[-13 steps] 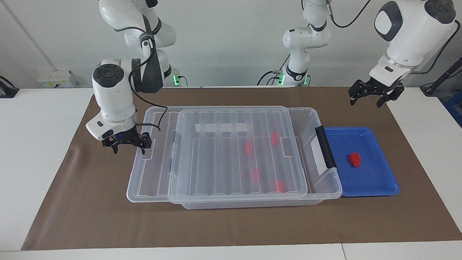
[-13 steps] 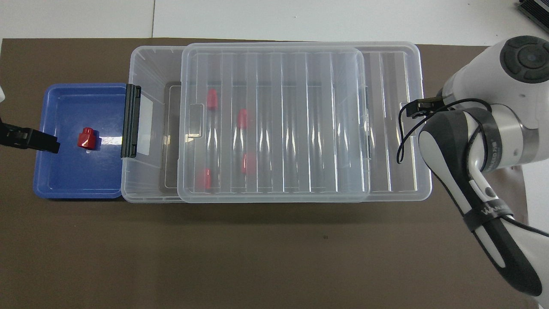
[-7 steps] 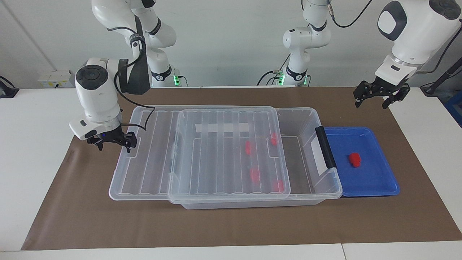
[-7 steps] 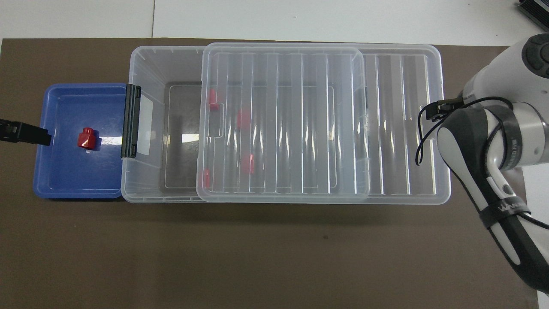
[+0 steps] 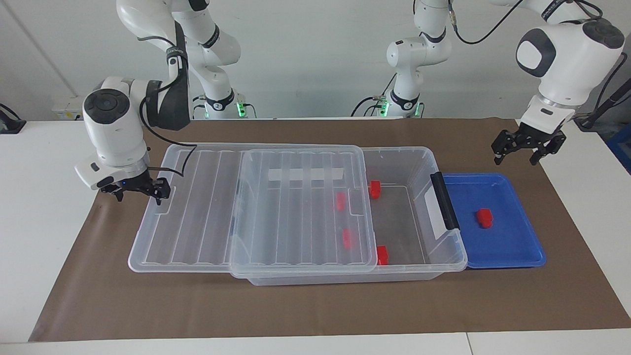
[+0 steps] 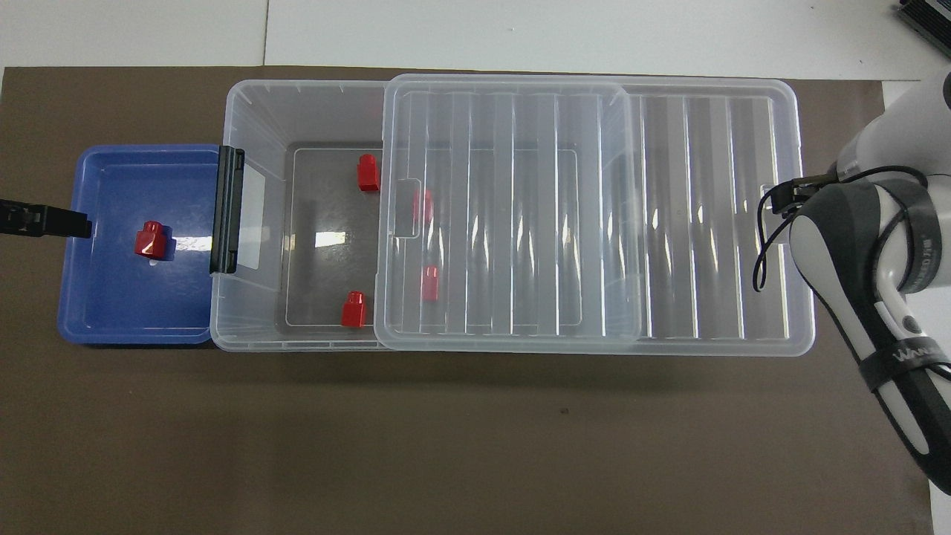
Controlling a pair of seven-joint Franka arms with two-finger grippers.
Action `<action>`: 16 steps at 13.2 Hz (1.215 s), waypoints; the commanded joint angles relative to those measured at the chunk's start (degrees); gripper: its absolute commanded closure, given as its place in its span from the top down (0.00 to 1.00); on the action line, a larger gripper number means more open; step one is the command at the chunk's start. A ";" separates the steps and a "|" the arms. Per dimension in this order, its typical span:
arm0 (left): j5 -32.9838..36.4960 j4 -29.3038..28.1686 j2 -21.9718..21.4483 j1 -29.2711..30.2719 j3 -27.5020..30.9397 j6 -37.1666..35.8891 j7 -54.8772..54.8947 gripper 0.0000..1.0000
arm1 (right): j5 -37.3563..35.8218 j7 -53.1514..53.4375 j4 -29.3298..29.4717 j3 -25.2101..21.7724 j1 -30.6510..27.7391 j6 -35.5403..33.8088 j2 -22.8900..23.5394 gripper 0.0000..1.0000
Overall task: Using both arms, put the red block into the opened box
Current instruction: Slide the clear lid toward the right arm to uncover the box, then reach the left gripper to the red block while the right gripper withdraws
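Note:
A lone red block is in the blue tray. My left gripper should go to it next and close on the red block's narrow end (image 6: 152, 227).
One red block (image 5: 484, 217) (image 6: 151, 240) lies in the shallow blue tray (image 5: 522, 256) (image 6: 111, 327). The clear box (image 5: 424, 162) (image 6: 252, 111) holds several more red blocks: two uncovered (image 5: 375, 189) (image 5: 382, 255), two under the ribbed lid (image 5: 197, 217) (image 6: 706, 223). The lid is slid partway off toward the right arm's end. My right gripper (image 5: 139, 196) (image 6: 787, 195) is at the lid's end tab, jaws spread, one finger against the tab. My left gripper (image 5: 525, 157) (image 6: 67, 223) hangs open above the tray's outer edge, holding nothing.
A brown mat (image 5: 315, 305) covers the table under the box and tray. The box's black end handle (image 5: 445, 201) stands beside the blue tray. White table shows past the mat's ends.
My right gripper has moved toward the right arm's end of the table and the lid slid with it, uncovering two red blocks. My left gripper has come lower, toward the tray.

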 commanded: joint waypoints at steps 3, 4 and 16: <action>-0.74 -3.08 5.37 1.85 -0.20 10.29 0.35 1.00 | -2.90 -1.05 -0.35 0.17 -1.16 -1.87 -1.23 1.00; -0.74 -3.17 6.78 1.94 -0.20 12.48 0.26 1.00 | -2.90 -1.05 -0.35 0.17 -1.25 -1.87 -1.58 1.00; -0.74 -5.81 18.05 4.14 -0.29 25.95 -1.84 1.00 | 13.44 5.27 1.15 0.96 0.06 -9.67 -12.47 1.00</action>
